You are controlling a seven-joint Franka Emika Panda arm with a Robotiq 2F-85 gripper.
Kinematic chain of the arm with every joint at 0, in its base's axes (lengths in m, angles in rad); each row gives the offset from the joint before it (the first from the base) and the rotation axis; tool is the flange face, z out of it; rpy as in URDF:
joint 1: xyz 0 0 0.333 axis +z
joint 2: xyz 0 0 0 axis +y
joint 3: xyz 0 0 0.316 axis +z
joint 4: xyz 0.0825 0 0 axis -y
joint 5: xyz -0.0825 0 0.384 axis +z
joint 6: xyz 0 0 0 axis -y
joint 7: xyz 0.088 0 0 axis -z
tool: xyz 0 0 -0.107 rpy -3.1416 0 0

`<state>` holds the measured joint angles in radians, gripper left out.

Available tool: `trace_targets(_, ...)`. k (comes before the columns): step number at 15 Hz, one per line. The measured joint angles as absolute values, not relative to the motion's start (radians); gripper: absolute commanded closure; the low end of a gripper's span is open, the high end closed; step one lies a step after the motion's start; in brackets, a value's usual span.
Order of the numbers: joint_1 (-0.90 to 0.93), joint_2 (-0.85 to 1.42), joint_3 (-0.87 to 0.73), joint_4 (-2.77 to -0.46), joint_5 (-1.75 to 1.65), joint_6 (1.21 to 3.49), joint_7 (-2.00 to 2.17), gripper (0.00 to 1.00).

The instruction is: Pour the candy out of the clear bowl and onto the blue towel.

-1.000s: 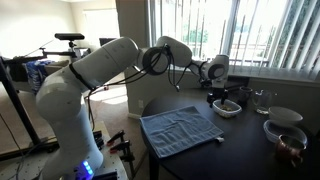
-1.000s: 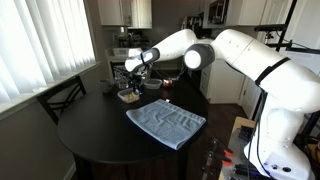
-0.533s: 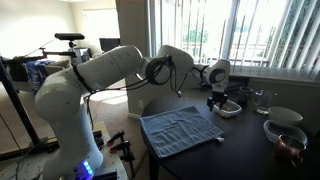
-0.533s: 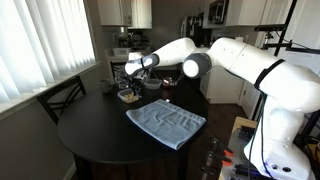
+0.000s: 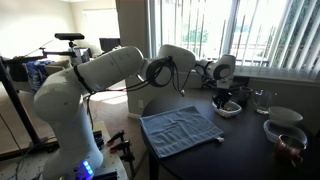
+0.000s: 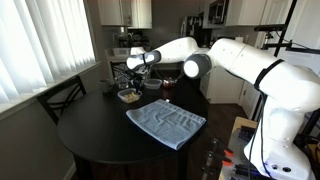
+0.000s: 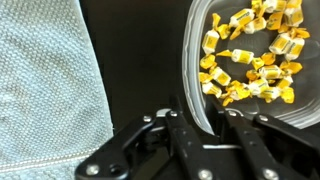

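Note:
The gripper is at the curved end of the clear bowl's rim, so it should open, move along and take the rim nearer the middle of the bowl's side point(image 7: 190, 56).
The clear bowl point(image 7: 192, 70) holds several yellow-wrapped candy pieces point(image 7: 250, 60). It stands on the dark round table beyond the towel in both exterior views point(image 5: 228, 108) point(image 6: 129, 97). My gripper point(image 7: 203, 115) reaches down over the bowl's near rim. One finger is outside the wall and the other inside, and the jaws have narrowed onto the rim. In the exterior views the gripper point(image 5: 224, 97) point(image 6: 131, 88) sits right on top of the bowl. The blue towel point(image 5: 180, 130) point(image 6: 165, 123) point(image 7: 45, 80) lies flat and wrinkled beside the bowl, with a dark strip of table between them.
A copper mug and a pale bowl point(image 5: 285, 117) stand further along the table, with a glass point(image 5: 262, 100) near the window. A chair point(image 6: 60, 98) stands at the table's far side. Window blinds run behind.
The gripper has come down onto the bowl's rim and its jaws have narrowed from wide open to close around the rim. The bowl and towel have not moved.

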<state>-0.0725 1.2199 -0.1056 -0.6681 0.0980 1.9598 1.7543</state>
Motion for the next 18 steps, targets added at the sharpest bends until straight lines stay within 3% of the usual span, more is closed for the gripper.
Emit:
trace_targets(3,-0.074,1.223,-0.094,-0.655,0.098,1.959,1.754,0.98)
trace_targets(5,-0.071,1.227,-0.084,-0.654,0.098,1.955,1.754,0.7)
trace_targets(16,-0.065,1.243,-0.067,-0.646,0.098,1.912,1.754,0.03)
trace_targets(18,-0.066,1.243,-0.063,-0.636,0.098,1.911,1.754,0.0)
